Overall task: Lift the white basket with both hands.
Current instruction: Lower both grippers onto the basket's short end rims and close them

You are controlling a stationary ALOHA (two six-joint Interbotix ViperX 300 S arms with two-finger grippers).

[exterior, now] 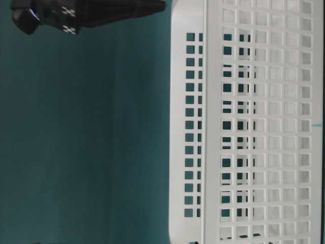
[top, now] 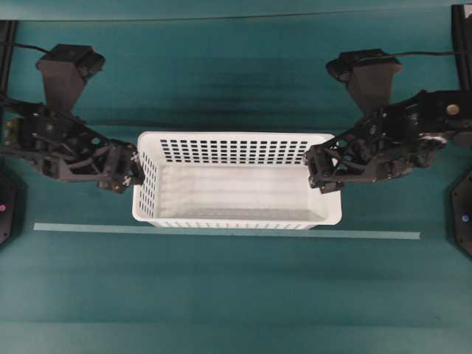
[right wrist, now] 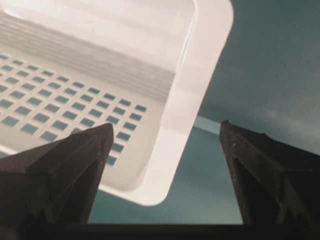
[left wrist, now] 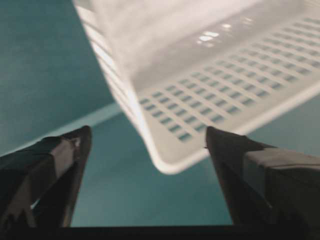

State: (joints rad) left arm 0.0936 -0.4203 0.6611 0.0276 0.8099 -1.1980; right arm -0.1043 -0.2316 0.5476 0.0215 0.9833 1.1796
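Note:
My left gripper is going to lift the white basket. It will close on the rim of the short side (top: 136, 190) (left wrist: 128, 90) beside it, near the middle.
The white basket (top: 236, 136) stands empty in the middle of the green table, its long side running left to right. My left gripper (top: 133, 171) is at its left short end, open, fingers apart beside the wall. At the right short end my right gripper (top: 318, 173) is open over the rim. In the left wrist view a corner of the basket (left wrist: 170, 150) shows between the spread fingers of the left gripper (left wrist: 147, 131), untouched. The right wrist view has the basket's corner (right wrist: 165, 165) between the wide fingers of the right gripper (right wrist: 166, 126). The holed wall (exterior: 264, 127) fills the right half of the table-level view.
A thin pale strip (top: 221, 231) runs along the table just in front of the basket. Black stands (top: 461, 214) sit at the table's left and right edges. A black arm part (exterior: 76, 15) shows in a corner of the table-level view.

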